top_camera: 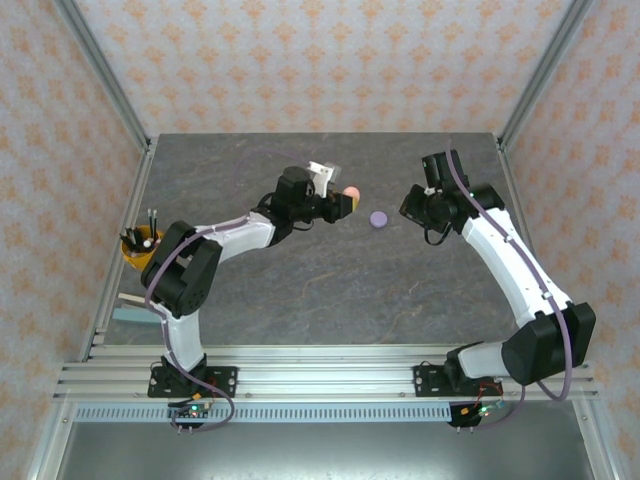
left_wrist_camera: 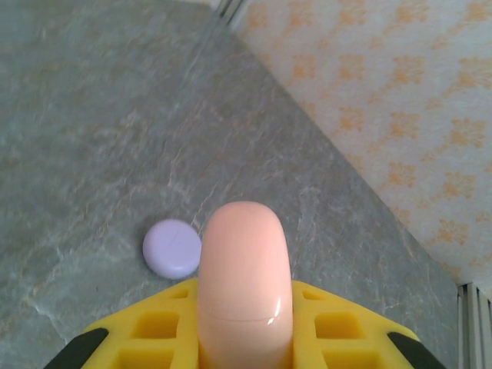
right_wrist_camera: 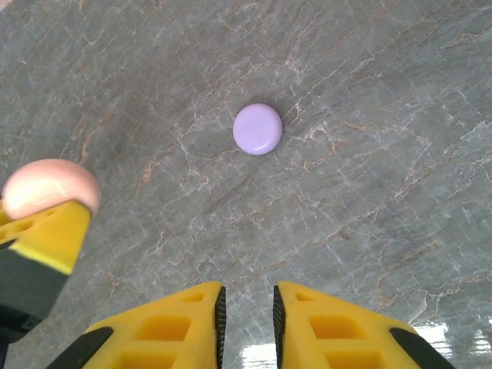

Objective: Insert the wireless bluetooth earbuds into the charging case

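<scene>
I should use my left gripper to set the pink case down on the grey table [top_camera: 344, 221] beside the purple case.
A pale pink charging case [left_wrist_camera: 244, 277], its lid shut, stands on edge between the yellow fingers of my left gripper [left_wrist_camera: 246, 296], which is shut on it and holds it above the table. From above, that case [top_camera: 350, 193] sits at the tip of the left gripper [top_camera: 343, 200]. A round pale purple case [top_camera: 378, 219] lies shut on the grey table just right of it, also in the right wrist view [right_wrist_camera: 257, 129], but just left of it in the left wrist view [left_wrist_camera: 172, 248]. My right gripper [right_wrist_camera: 247, 296] hovers short of the purple case, its jaws a narrow gap apart and empty. The earbuds are out of view.
An orange cup of pens [top_camera: 140, 245] stands at the table's left edge, with a pale flat object [top_camera: 128, 313] nearer the front. Patterned walls and metal posts [top_camera: 118, 95] enclose the table. The pink case [right_wrist_camera: 50, 188] and a left finger [right_wrist_camera: 46, 231] show in the right wrist view.
</scene>
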